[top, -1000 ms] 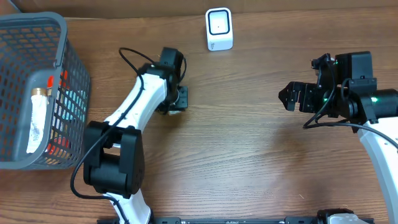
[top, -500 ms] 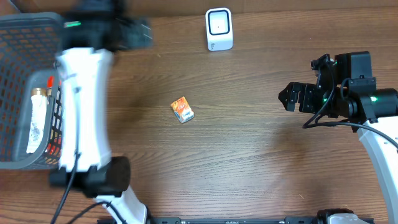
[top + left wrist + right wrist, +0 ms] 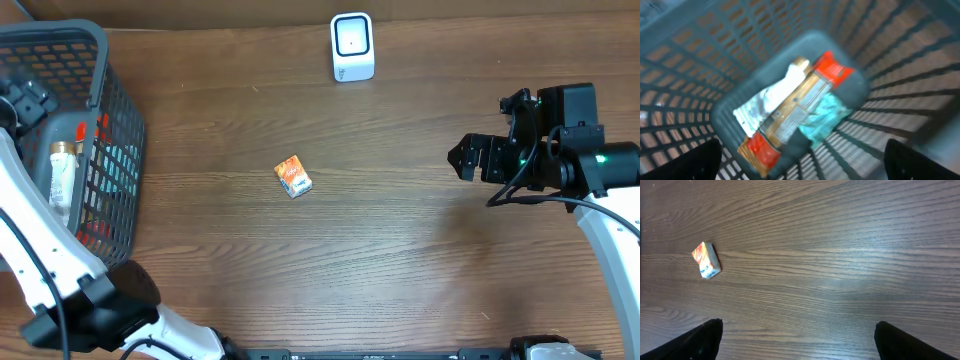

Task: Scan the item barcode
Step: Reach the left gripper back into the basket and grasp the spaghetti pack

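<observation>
My left gripper reaches down into the grey basket next and closes on the red and gold packet's middle (image 3: 90, 182) (image 3: 795, 112), beside the white tube.
A small orange and white box (image 3: 293, 177) lies alone on the wooden table, left of centre; the right wrist view shows the box (image 3: 706, 260) at upper left. The white barcode scanner (image 3: 352, 47) stands at the table's back edge. My left gripper (image 3: 28, 100) hangs over the grey basket (image 3: 120, 110), open and holding nothing. In the left wrist view its gripper (image 3: 801, 146) looks down on a red and gold packet (image 3: 790, 117), a white tube (image 3: 772, 95) and a teal packet (image 3: 827, 115). My right gripper (image 3: 462, 158) hovers open at the right, far from the box, and nothing sits between its fingertips (image 3: 798, 325).
The basket takes up the table's far left and its mesh walls (image 3: 900, 70) stand below the left gripper. Bare wood lies between the box and the right arm (image 3: 590, 170).
The left gripper opened, left the small box on the table, and the arm swung left and back over the basket. The right arm has not moved.
</observation>
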Robot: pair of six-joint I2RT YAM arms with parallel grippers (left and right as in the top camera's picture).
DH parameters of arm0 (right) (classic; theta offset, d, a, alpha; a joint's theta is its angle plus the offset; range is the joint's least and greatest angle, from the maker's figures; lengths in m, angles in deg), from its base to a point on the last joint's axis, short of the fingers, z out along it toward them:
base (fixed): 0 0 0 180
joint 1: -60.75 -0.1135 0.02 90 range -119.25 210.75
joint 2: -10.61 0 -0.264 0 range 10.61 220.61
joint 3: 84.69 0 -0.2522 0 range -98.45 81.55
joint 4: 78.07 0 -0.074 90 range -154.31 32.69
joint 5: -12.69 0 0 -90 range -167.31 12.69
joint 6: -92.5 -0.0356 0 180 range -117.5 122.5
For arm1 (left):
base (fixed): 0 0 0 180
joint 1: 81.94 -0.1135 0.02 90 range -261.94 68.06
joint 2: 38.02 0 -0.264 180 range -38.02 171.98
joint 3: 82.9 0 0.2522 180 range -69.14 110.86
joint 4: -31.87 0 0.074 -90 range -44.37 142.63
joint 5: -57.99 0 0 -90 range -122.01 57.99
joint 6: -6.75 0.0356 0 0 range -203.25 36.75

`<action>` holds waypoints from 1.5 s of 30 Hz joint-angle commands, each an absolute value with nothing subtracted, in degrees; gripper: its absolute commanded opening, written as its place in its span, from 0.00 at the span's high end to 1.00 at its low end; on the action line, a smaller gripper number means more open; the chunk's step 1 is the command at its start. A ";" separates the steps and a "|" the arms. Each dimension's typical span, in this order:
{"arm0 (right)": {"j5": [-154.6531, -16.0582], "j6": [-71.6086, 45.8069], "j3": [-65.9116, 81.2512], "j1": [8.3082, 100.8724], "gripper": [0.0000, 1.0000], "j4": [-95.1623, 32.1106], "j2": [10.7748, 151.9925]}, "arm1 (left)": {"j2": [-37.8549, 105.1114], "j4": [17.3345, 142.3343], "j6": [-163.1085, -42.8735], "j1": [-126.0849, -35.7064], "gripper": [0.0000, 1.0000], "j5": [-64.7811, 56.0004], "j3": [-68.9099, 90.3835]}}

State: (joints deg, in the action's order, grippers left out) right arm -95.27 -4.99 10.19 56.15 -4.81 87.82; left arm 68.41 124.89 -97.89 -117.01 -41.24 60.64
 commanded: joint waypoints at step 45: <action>-95.18 -4.99 8.95 55.89 0.00 -5.26 87.58 | 85.09 90.36 -72.97 -122.15 0.37 -41.33 18.21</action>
State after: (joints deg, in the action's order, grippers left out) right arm -95.27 -5.01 10.19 56.15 -4.96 87.82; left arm 79.58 88.48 -74.02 -121.69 -40.19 19.30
